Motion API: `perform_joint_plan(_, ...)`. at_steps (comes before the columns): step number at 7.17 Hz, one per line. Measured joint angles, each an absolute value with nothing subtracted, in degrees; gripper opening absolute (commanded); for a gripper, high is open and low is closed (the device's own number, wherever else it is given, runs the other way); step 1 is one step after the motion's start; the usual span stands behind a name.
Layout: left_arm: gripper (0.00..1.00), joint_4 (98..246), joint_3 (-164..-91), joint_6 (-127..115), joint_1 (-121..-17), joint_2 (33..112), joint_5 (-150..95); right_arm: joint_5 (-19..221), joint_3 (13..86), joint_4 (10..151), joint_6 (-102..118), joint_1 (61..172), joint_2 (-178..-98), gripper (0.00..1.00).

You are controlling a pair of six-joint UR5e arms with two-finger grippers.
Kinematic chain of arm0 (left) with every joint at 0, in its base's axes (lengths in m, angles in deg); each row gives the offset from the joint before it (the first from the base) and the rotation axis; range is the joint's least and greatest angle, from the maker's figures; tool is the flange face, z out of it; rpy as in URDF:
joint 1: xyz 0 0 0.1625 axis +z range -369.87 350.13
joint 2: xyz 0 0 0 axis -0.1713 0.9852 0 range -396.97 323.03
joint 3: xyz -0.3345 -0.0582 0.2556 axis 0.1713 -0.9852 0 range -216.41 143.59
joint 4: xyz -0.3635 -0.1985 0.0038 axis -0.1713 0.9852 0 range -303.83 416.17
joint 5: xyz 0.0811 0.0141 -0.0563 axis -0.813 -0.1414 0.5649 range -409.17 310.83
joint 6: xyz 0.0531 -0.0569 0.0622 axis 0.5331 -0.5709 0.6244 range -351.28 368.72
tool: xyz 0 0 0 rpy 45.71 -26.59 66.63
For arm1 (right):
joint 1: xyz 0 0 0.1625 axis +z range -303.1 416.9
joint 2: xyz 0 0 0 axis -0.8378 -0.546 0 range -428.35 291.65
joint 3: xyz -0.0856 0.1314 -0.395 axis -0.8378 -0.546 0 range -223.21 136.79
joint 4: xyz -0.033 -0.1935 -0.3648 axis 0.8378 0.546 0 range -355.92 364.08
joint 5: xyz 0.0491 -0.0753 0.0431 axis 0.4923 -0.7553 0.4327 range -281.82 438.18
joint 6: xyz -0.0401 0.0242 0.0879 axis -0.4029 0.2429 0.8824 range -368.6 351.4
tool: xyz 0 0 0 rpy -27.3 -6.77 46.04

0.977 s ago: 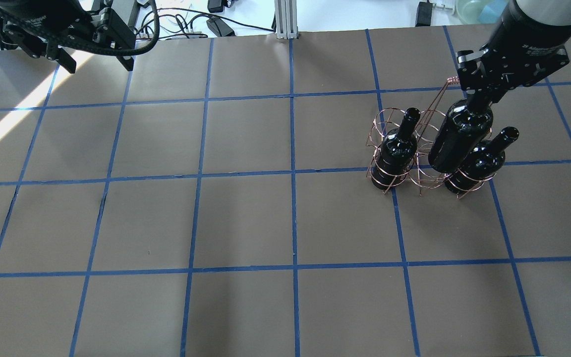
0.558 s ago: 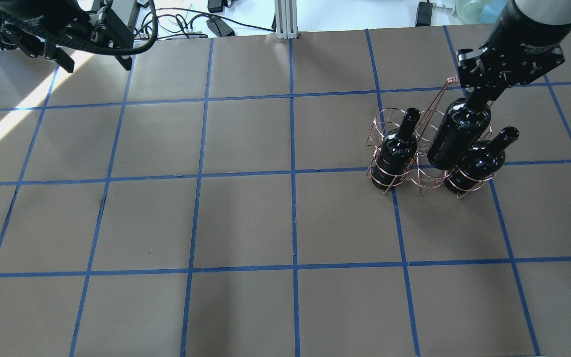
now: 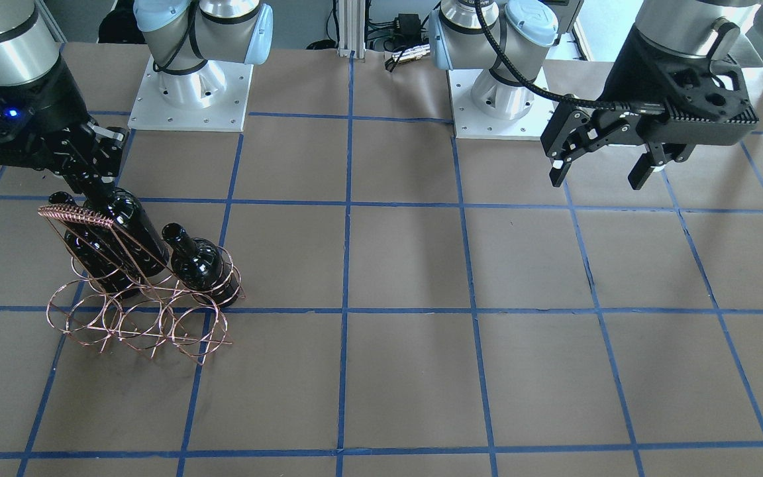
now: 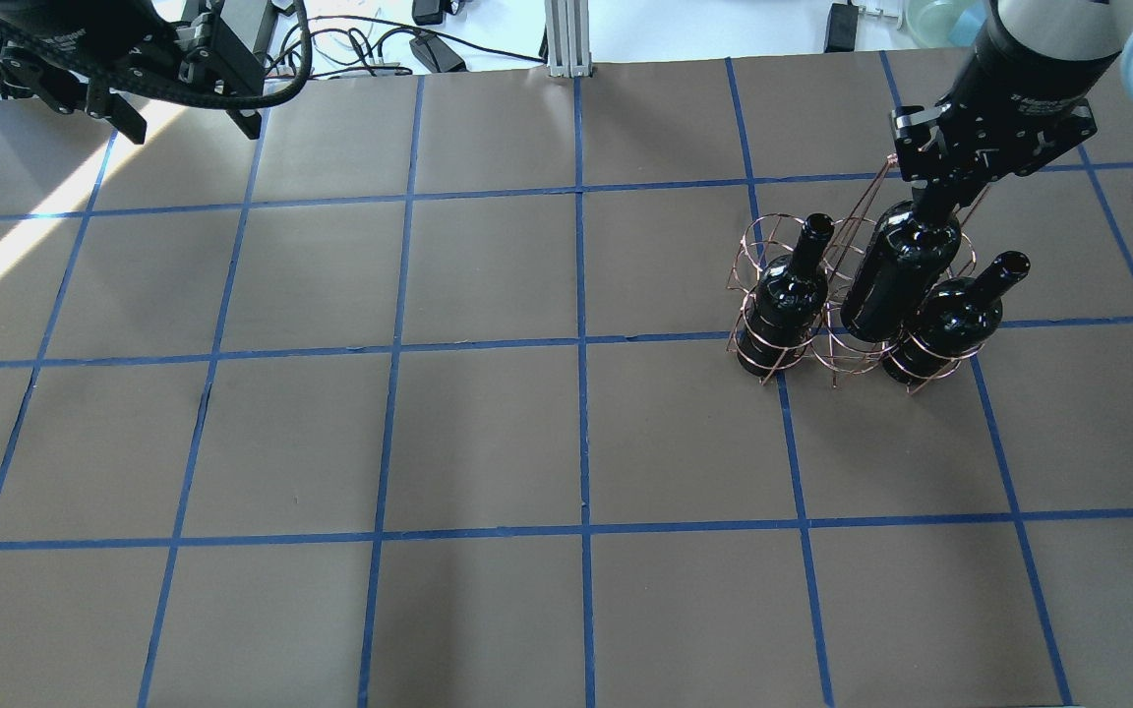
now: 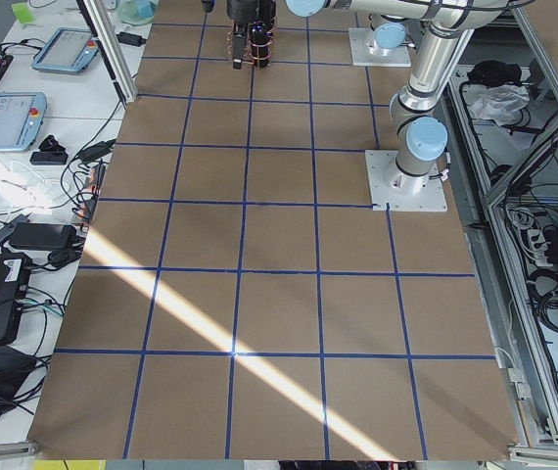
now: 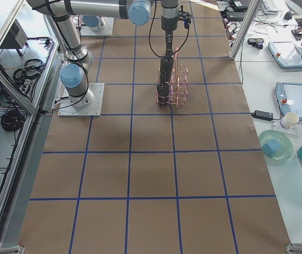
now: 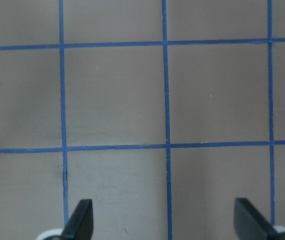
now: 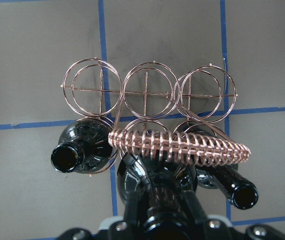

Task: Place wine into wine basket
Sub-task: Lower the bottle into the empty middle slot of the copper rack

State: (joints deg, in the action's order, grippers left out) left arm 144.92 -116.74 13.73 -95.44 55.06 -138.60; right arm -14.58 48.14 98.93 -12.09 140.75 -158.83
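Next, I let go of the wine bottle in my right gripper in the basket's middle ring (image 3: 169, 291) (image 8: 146, 144) between the other dark wine bottles.
The copper wire wine basket (image 4: 758, 241) stands on the table's right side, also in the front view (image 3: 136, 324) and the right wrist view (image 8: 147, 90). Two dark wine bottles (image 4: 788, 295) (image 4: 955, 315) stand in the end rings of its row nearest the robot. My right gripper (image 4: 930, 192) is shut on the neck of a third dark wine bottle (image 4: 896, 270), whose base is still above the middle ring between them (image 3: 123, 242). Its base does not touch down yet. My left gripper (image 4: 183, 113) is open and empty above the far left of the table (image 7: 163, 222).
The basket's coil-wrapped handle (image 8: 182, 145) leans right next to the held bottle's neck and my right gripper. The three rings of the far row (image 8: 92, 90) hold nothing. Cables and a metal post (image 4: 566, 39) lie beyond the table's far edge.
My right gripper has gone down with the bottle, and the bottle has come closer to the middle ring but is not yet in it. The left arm has stayed almost still.
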Motion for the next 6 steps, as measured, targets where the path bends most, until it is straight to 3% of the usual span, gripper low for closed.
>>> perform_joint_plan(6, 1.00, 144.9, -116.7, 13.7, -95.2, 54.9, -138.6, -14.5, 51.1, 102.8, -12.2, 140.7, -156.8, 0.00)
